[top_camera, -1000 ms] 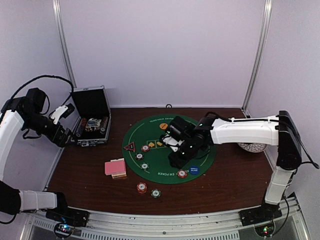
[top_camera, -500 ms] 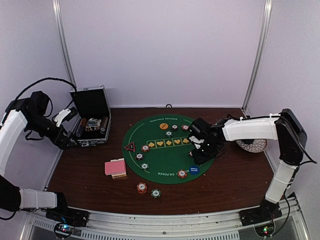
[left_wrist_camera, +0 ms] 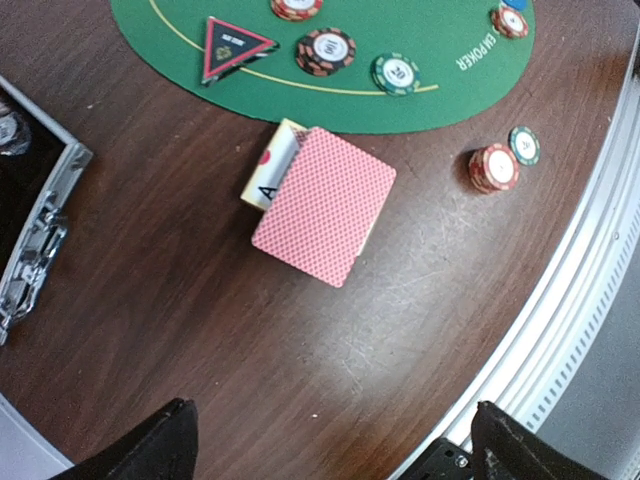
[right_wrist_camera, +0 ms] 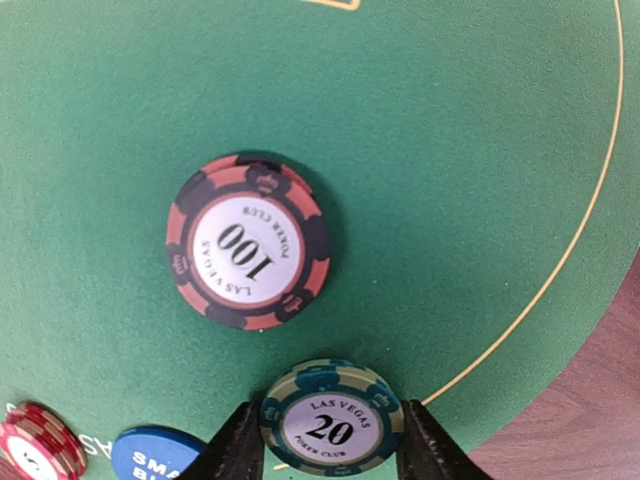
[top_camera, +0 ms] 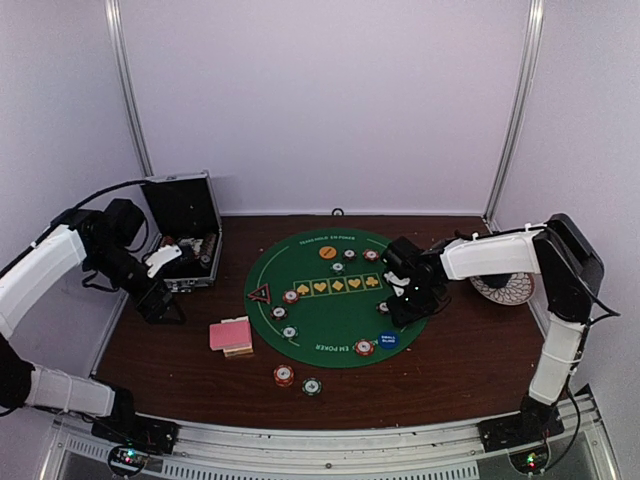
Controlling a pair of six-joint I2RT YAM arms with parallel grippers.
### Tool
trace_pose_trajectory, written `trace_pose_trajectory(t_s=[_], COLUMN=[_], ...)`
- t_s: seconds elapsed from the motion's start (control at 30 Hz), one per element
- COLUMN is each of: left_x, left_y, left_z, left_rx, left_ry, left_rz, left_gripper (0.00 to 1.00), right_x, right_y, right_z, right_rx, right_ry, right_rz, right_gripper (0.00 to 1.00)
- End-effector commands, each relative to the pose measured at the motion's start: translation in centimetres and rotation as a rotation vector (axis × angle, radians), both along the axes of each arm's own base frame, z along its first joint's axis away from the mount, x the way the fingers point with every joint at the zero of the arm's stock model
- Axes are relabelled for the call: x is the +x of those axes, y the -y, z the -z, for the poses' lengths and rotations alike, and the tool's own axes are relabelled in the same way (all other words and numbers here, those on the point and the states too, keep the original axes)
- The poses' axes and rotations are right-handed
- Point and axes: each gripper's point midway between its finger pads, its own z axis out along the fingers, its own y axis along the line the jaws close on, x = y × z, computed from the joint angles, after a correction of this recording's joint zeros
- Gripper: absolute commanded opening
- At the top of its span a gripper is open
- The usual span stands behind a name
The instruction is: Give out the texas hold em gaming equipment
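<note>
I need to next grab, with my left gripper, the end of the pink-backed cards [top_camera: 215, 338] [left_wrist_camera: 302, 257] that is farther from the green mat.
My right gripper [right_wrist_camera: 322, 450] is opening to let go of a green "20" chip [right_wrist_camera: 330, 420] on the green mat [right_wrist_camera: 450, 150] near its right edge. An orange "100" chip [right_wrist_camera: 247, 240] lies flat just ahead of it. In the top view the right gripper [top_camera: 402, 303] sits beside that orange chip [top_camera: 383, 307]. My left gripper [left_wrist_camera: 335, 455] is open and holds nothing, above bare wood near the pink-backed cards [left_wrist_camera: 325, 205]. The red triangle [left_wrist_camera: 232, 47] lies at the mat's left edge. In the top view the left gripper [top_camera: 162, 305] hangs left of the cards [top_camera: 230, 333].
The open black case [top_camera: 185, 235] stands at the back left. A patterned plate [top_camera: 505, 290] lies right of the mat. A red-white chip stack [left_wrist_camera: 493, 167] and a green chip [left_wrist_camera: 524, 144] lie on wood near the front rail. A blue disc [top_camera: 388, 340] and an orange disc [top_camera: 327, 252] rest on the mat.
The right gripper swung from the mat's middle to its right side and stayed there. The left arm came down and right, from beside the case toward the cards.
</note>
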Motion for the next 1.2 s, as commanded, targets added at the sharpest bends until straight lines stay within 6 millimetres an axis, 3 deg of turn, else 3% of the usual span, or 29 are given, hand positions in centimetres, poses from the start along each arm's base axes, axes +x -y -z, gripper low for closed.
trace_pose_trajectory(t_s=[0.0,0.13,0.4,0.53,0.73,1.17], left_x=[0.9,1.1,3.1,3.8,3.6,3.7], left_y=[1.4,3.1,4.4,4.7,5.1,5.8], left_z=[2.5,4.2,7.1,8.2,9.3,11.3], left_rx=[0.069,0.117,0.177,0.194,0.181,0.181], left_ry=[0.011,0.026,0.077,0.088,0.116,0.116], left_rz=[0.082,0.161,0.266,0.313,0.398,0.503], left_gripper=[0.98,0.98,0.98,0.97,0.98,0.97], right_x=[0.3,1.0,1.9,1.8,1.4,0.6], right_y=[0.8,0.6,-1.0,-2.0,-2.9,-4.0], right_z=[0.3,-2.7,-10.3,-12.9,-14.7,-15.7], right_rx=[-0.021,0.012,0.146,0.21,0.263,0.278], right_ry=[0.005,0.066,0.18,0.208,0.235,0.244], right_rz=[0.049,0.085,0.124,0.127,0.124,0.092], right_gripper=[0.66,0.84,0.91,0.97,1.0,1.0])
